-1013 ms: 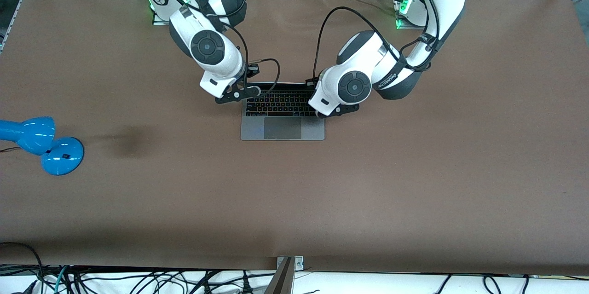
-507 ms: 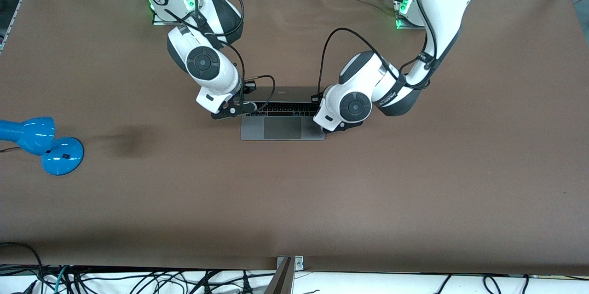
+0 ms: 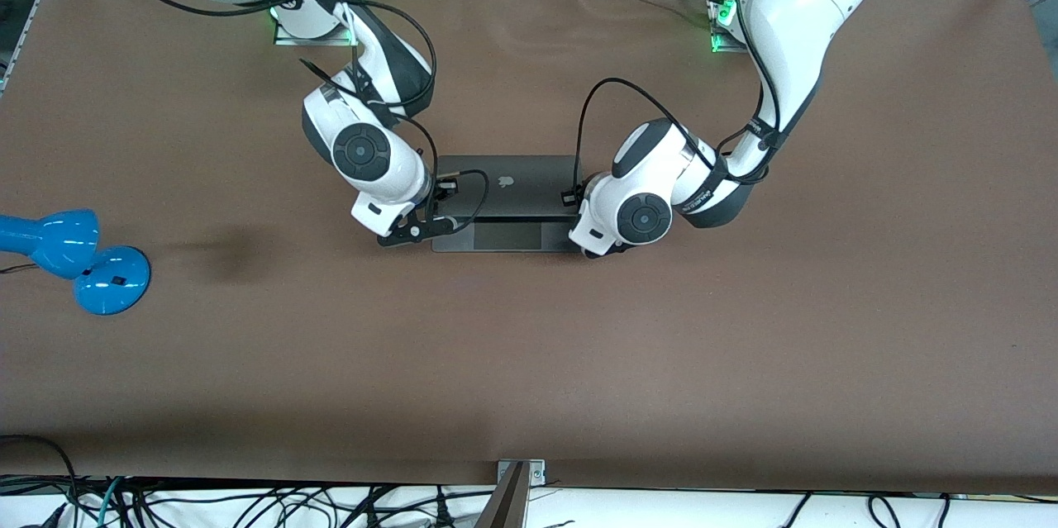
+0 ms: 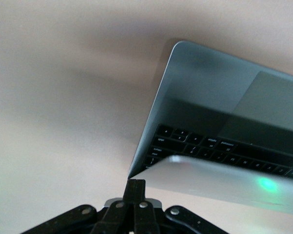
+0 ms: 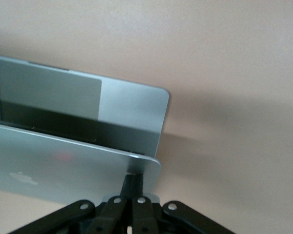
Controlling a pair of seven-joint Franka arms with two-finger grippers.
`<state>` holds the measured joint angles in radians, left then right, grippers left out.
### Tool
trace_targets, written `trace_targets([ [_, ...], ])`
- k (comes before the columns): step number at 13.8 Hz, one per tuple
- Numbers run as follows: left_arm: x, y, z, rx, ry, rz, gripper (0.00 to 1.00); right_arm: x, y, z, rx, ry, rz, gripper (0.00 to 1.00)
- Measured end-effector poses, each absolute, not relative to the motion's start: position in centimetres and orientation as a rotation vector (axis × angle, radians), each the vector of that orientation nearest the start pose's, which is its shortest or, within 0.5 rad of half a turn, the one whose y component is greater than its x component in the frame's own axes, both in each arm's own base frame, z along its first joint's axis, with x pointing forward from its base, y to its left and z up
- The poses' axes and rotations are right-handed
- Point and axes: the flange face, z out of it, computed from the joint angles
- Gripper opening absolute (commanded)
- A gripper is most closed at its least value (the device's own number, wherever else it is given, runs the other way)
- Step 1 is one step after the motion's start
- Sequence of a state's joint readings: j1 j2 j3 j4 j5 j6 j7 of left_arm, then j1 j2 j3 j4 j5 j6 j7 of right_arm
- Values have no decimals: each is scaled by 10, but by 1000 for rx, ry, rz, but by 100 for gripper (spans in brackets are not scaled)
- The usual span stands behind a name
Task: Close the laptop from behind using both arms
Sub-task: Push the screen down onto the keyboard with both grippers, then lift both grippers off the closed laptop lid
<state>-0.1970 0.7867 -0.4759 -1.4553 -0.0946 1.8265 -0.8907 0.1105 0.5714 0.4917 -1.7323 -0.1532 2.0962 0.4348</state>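
The robot's left gripper needs to release the space-grey laptop's lid flat over the keyboard and palm rest (image 3: 507,204).
The space-grey laptop (image 3: 529,189) lies mid-table with its lid tilted far down over the keyboard, apple logo up; only the trackpad strip shows in the front view. My right gripper (image 3: 430,226) is shut, its fingertips (image 5: 133,179) pressing the lid's (image 5: 63,165) corner toward the right arm's end of the table. My left gripper (image 3: 588,249) is shut, its fingertips (image 4: 135,187) against the lid's other corner. In the left wrist view the laptop's keyboard and palm rest (image 4: 200,83) still show under the lid.
A blue desk lamp (image 3: 83,259) lies on the brown table (image 3: 744,330) toward the right arm's end. Cables hang along the table's front edge. The arm bases stand along the table's back edge.
Both grippers have moved toward the front camera and down, pushing the lid. The lid has gone from near upright to tilted low over the keyboard, which is now covered in the front view.
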Motion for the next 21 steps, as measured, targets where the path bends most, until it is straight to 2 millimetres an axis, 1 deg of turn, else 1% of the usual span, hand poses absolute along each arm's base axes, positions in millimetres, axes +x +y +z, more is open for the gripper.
trace_targets([
  [3, 567, -387, 232, -3071, -522, 854, 0, 565, 335, 260, -3058, -306, 271, 0],
  [9, 571, -395, 190, -3096, -570, 798, 0, 578, 327, 224, -3043, -318, 197, 0],
  [12, 573, -396, 183, -3104, -581, 789, 0, 584, 322, 209, -3029, -310, 161, 0],
  [13, 573, -396, 183, -3106, -583, 786, 5, 585, 322, 205, -3026, -315, 145, 0],
  [14, 573, -396, 184, -3107, -583, 784, 32, 586, 323, 201, -3024, -320, 137, 0],
  [15, 574, -396, 184, -3107, -584, 783, 34, 586, 323, 197, -3022, -324, 132, 0],
  [16, 574, -395, 184, -3107, -586, 781, 60, 586, 323, 195, -3020, -325, 129, 0],
  [17, 575, -395, 184, -3108, -587, 779, 100, 587, 324, 195, -3019, -323, 125, 5],
  [18, 575, -395, 185, -3109, -588, 778, 100, 590, 324, 198, -3017, -320, 114, 36],
  [19, 576, -395, 185, -3110, -589, 776, 100, 594, 324, 203, -3015, -317, 100, 99],
  [21, 581, -393, 189, -3118, -597, 763, 100, 604, 322, 215, -3023, -306, 99, 100],
])
